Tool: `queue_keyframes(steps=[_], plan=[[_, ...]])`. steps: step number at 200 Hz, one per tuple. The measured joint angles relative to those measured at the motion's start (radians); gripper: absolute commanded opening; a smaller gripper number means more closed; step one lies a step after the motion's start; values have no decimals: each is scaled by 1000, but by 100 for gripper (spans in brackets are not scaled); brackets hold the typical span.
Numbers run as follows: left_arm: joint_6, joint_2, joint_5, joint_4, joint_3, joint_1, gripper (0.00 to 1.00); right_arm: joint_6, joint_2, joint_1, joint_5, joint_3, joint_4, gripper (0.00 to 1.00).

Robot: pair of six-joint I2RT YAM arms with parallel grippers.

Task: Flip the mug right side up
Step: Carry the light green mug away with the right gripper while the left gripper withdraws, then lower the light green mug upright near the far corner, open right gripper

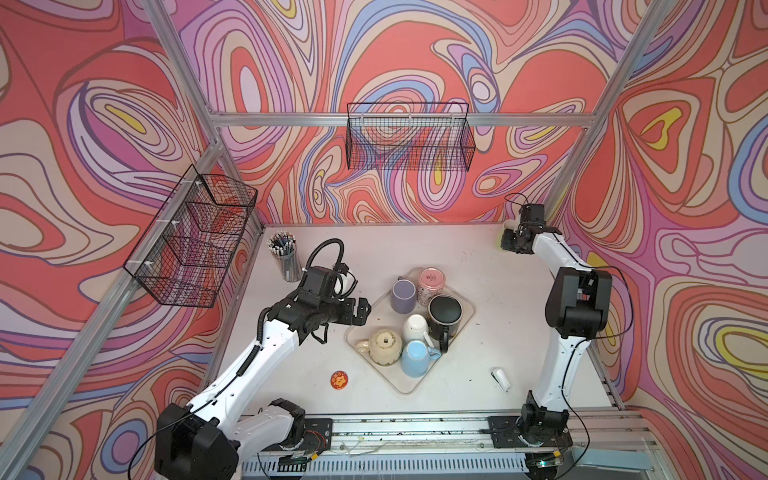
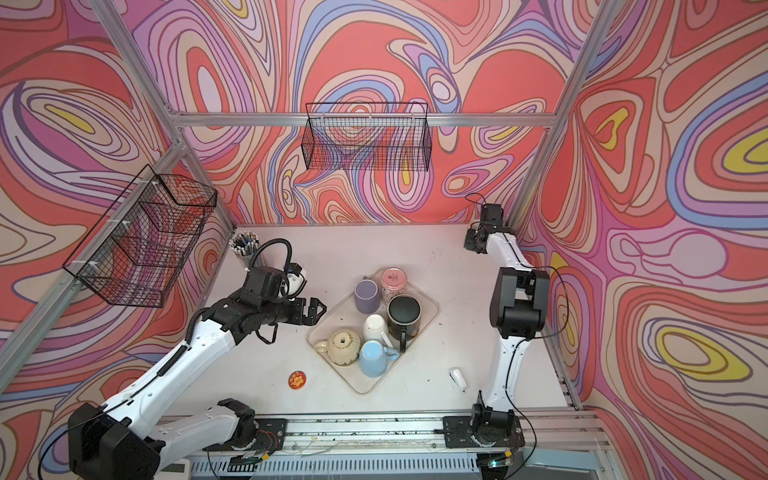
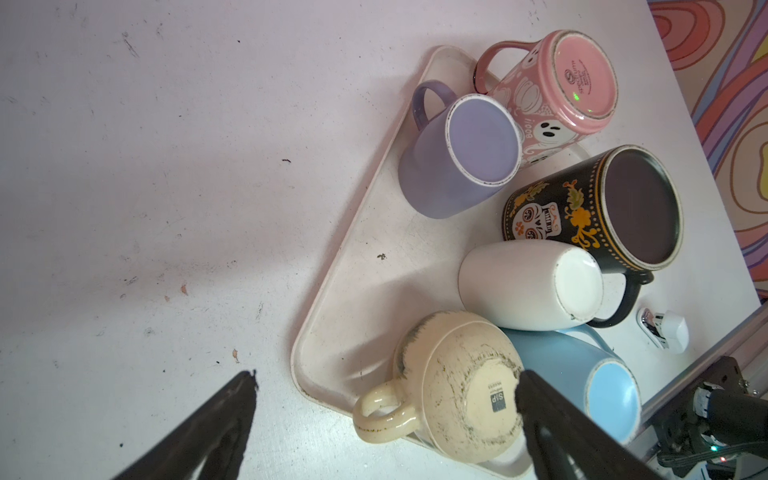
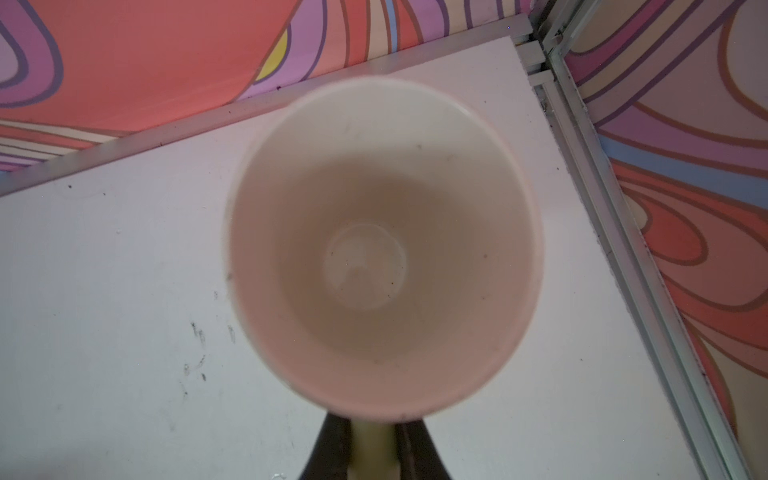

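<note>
The mug will go down between the dark scuff marks and the table's far corner (image 1: 499,250) (image 4: 376,264), set there by my right gripper.
My right gripper (image 4: 372,424) is shut on the yellowish handle (image 4: 372,444) of a mug (image 4: 382,249) at the table's far right corner. Its mouth faces up toward the wrist camera, showing a pale inside. In a top view only a yellow-green sliver of the mug (image 1: 506,241) shows beside the right gripper (image 1: 513,241). I cannot tell whether it touches the table. My left gripper (image 1: 365,309) (image 3: 386,380) hangs open by the left edge of the tray (image 1: 361,328), above the cream mug (image 3: 457,386) without touching it.
The tray (image 3: 353,257) holds several mugs: purple (image 1: 403,295), pink (image 1: 432,280), white (image 1: 415,328), cream (image 1: 385,345), blue and black, all (image 1: 415,359) bottoms up. A pen cup (image 1: 286,257), round badge (image 1: 339,380) and small white object (image 1: 500,378) lie around.
</note>
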Motion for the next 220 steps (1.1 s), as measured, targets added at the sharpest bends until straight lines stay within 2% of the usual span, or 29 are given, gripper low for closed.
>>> queue_keyframes(steps=[127, 165, 191, 220], plan=[[0, 6, -11, 0, 0, 0, 100, -148, 6, 0, -9, -102, 98, 0], [0, 6, -10, 0, 0, 0, 100, -160, -6, 0, -10, -154, 169, 26], [0, 6, -10, 0, 0, 0, 100, -169, -15, 0, -12, -190, 181, 38], [0, 6, -9, 0, 0, 0, 100, -166, -30, 0, -13, -214, 182, 46]])
